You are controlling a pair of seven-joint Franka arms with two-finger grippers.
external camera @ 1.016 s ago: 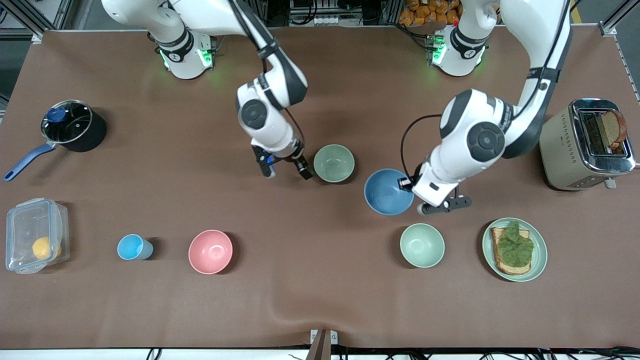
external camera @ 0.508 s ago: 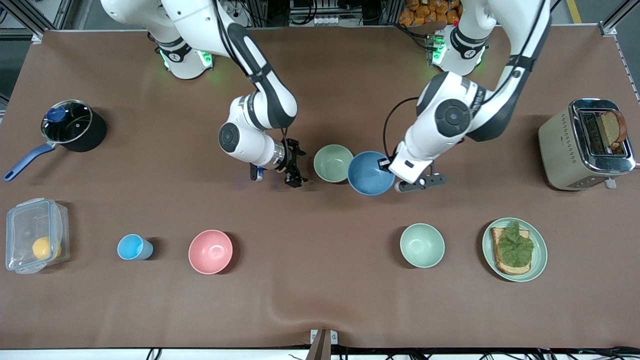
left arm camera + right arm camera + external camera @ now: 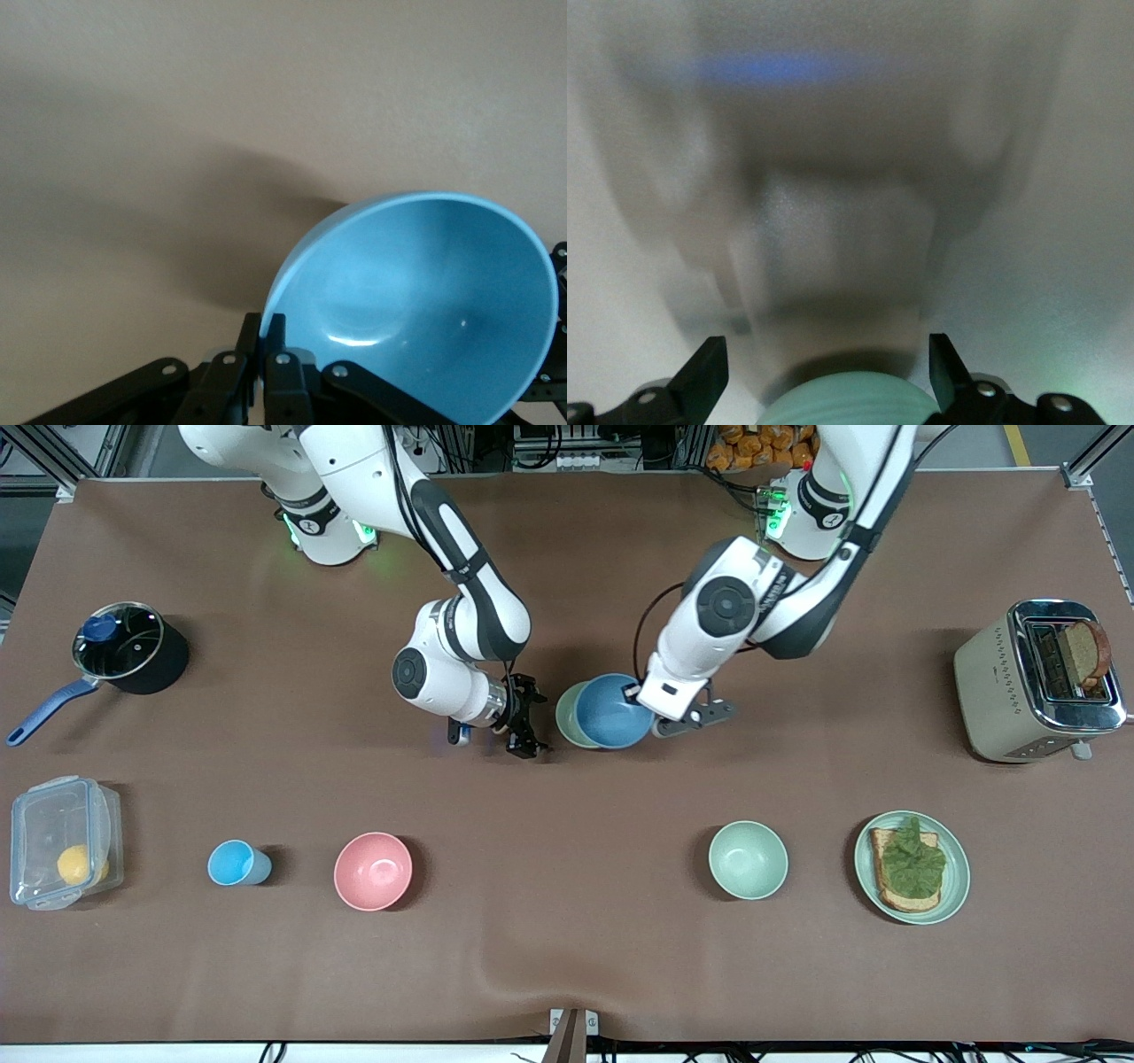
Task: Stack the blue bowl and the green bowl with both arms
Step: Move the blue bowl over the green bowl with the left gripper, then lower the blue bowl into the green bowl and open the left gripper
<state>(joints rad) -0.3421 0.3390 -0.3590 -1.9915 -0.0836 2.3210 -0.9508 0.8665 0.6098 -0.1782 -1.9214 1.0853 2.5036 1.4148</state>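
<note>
Next, my left gripper releases the blue bowl, now hanging tilted over the green bowl, inside the green bowl (image 3: 587, 713) that stands next to my open right gripper.
The blue bowl (image 3: 616, 710) hangs tilted from my left gripper (image 3: 640, 693), which is shut on its rim. The bowl overlaps and hides most of the green bowl (image 3: 563, 716), which stands on the table with only a crescent showing. In the left wrist view the fingers (image 3: 276, 341) pinch the blue bowl's (image 3: 425, 301) rim. My right gripper (image 3: 530, 719) is open and low beside the green bowl, toward the right arm's end of the table. In the right wrist view the green bowl's (image 3: 850, 400) outer wall sits between the spread fingers (image 3: 704, 372).
A mint-green bowl (image 3: 748, 859) and a green plate (image 3: 952, 841) with toast lie nearer the camera. A pink bowl (image 3: 373, 871), a light-blue cup (image 3: 235, 863), a clear box (image 3: 62, 841), a pot (image 3: 128, 646) and a toaster (image 3: 1036, 682) stand around.
My left arm has carried the blue bowl toward the right arm's end until it covers most of the green bowl. My right gripper turned on its side and stayed beside the green bowl.
</note>
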